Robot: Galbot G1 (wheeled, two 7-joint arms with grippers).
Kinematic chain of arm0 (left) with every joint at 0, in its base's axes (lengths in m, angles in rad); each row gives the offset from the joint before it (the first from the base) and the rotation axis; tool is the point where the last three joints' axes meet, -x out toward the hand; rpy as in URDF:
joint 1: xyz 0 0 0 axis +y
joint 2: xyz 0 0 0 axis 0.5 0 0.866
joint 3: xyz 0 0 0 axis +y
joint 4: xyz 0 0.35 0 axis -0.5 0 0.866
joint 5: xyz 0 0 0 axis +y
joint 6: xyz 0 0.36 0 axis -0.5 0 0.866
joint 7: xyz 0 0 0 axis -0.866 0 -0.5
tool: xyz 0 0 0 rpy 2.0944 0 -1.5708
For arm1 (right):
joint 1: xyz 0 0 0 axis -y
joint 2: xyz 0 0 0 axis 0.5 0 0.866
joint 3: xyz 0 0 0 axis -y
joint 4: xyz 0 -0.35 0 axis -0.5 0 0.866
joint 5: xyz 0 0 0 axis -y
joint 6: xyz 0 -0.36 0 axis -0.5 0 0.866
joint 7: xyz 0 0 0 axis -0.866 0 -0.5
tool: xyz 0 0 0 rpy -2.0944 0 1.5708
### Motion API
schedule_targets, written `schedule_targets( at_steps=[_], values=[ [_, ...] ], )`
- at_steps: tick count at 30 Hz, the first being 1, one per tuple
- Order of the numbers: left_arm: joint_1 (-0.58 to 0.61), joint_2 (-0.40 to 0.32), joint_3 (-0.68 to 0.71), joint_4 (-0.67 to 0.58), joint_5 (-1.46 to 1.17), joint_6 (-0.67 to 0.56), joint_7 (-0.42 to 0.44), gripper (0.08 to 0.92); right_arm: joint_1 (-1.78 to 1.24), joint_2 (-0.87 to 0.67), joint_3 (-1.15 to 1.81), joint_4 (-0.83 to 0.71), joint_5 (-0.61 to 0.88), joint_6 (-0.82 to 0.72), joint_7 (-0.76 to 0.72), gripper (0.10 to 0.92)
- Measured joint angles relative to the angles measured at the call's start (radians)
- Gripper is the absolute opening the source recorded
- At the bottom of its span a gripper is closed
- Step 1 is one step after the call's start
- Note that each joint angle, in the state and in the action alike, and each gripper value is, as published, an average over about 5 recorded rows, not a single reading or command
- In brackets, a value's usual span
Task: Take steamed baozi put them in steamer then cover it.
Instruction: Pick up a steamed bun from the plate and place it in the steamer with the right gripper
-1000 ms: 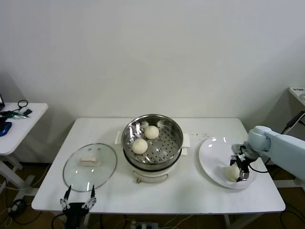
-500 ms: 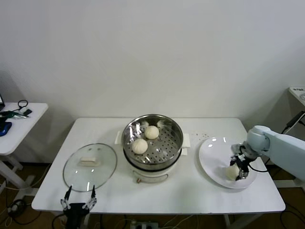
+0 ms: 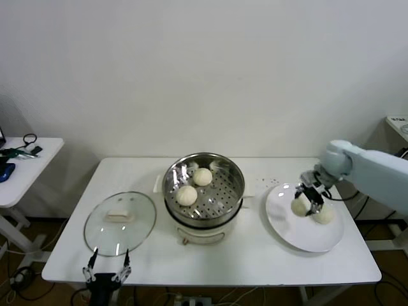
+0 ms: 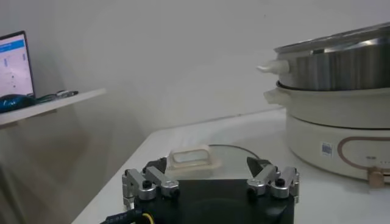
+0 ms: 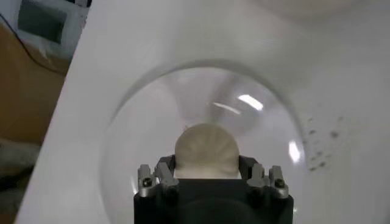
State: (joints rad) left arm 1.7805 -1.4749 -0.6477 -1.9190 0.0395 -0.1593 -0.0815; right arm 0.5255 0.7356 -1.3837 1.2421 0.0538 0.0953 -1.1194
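Observation:
The robot's right gripper needs to release the baozi, held just above the white plate, on the bare front part of the steamer's perforated tray (image 3: pixel 209 208), next to the nearer baozi.
My right gripper (image 3: pixel 306 199) is shut on a cream-white baozi (image 3: pixel 298 207) and holds it just above the white plate (image 3: pixel 287 229); in the right wrist view this baozi (image 5: pixel 206 150) fills the gap between the jaws. Another baozi (image 3: pixel 324 215) lies on the plate beside it. Two baozi (image 3: pixel 203 176) (image 3: pixel 187 195) rest on the perforated tray of the uncovered steel steamer (image 3: pixel 229 167) at the table's middle. The glass cover (image 3: pixel 120 223) lies flat on the table to its left. My left gripper (image 3: pixel 106 275) waits open at the table's front edge, facing the cover's handle (image 4: pixel 194 159).
A side table (image 3: pixel 29 167) with cables and a laptop stands off the left end. The steamer's white base (image 4: pixel 329 131) rises close by in the left wrist view. Bare tabletop lies between steamer and plate.
My right gripper has shut on a baozi and lifted it up and toward the steamer, off the plate's near side. A second baozi now shows on the plate. The left arm has not moved.

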Motion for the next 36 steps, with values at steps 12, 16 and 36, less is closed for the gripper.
schedule_targets(
  at_steps=[12,16,36],
  values=[
    [0.004,-0.006,0.004,-0.001,0.008,-0.004,-0.003,0.823,0.215,0.221,-0.063,0.032,-0.016,0.245,-0.023,0.67],
    [0.003,-0.011,-0.001,-0.007,0.006,0.001,-0.007,0.823,0.237,0.302,-0.063,0.044,-0.019,0.295,-0.026,0.671],
    [-0.003,0.005,-0.029,-0.015,-0.028,0.003,-0.002,0.823,0.133,0.558,-0.038,0.095,-0.186,0.449,-0.033,0.679]
  ],
)
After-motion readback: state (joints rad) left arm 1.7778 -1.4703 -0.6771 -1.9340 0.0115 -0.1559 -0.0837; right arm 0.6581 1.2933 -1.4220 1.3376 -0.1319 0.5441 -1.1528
